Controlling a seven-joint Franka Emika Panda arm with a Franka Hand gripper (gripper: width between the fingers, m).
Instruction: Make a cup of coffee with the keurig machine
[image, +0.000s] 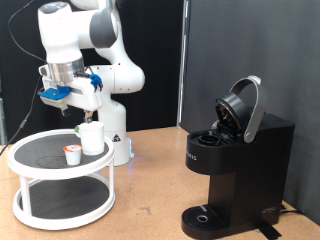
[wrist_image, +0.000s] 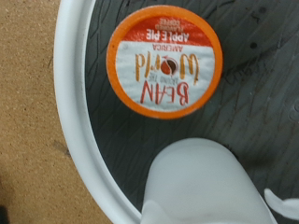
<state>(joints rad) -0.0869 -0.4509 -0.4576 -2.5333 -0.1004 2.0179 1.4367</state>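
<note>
The small white pod is beside the white cup. Next, my gripper needs to go down to it and close around the pod's orange top (image: 72, 149) (wrist_image: 165, 63).
The keurig machine (image: 240, 160) stands at the exterior view's right, matte black, with its hinged top lid (image: 243, 108) raised. The white cup (image: 92, 137) stands on the top tier of a white round two-tier stand (image: 30, 165) at the exterior view's left. A small white pod with an orange top (image: 72, 153) sits beside the cup. My gripper (image: 82, 103) hangs a little above the cup and pod and touches neither. In the wrist view the pod (wrist_image: 163, 61) is in the upper part and the cup (wrist_image: 201, 182) is close below it. My fingers do not show there.
The stand's dark top tier (wrist_image: 252, 112) has a raised white rim (wrist_image: 79, 131). The brown tabletop (image: 150, 190) stretches between the stand and the machine. The arm's white base (image: 118, 140) stands right behind the stand. A black curtain hangs at the back.
</note>
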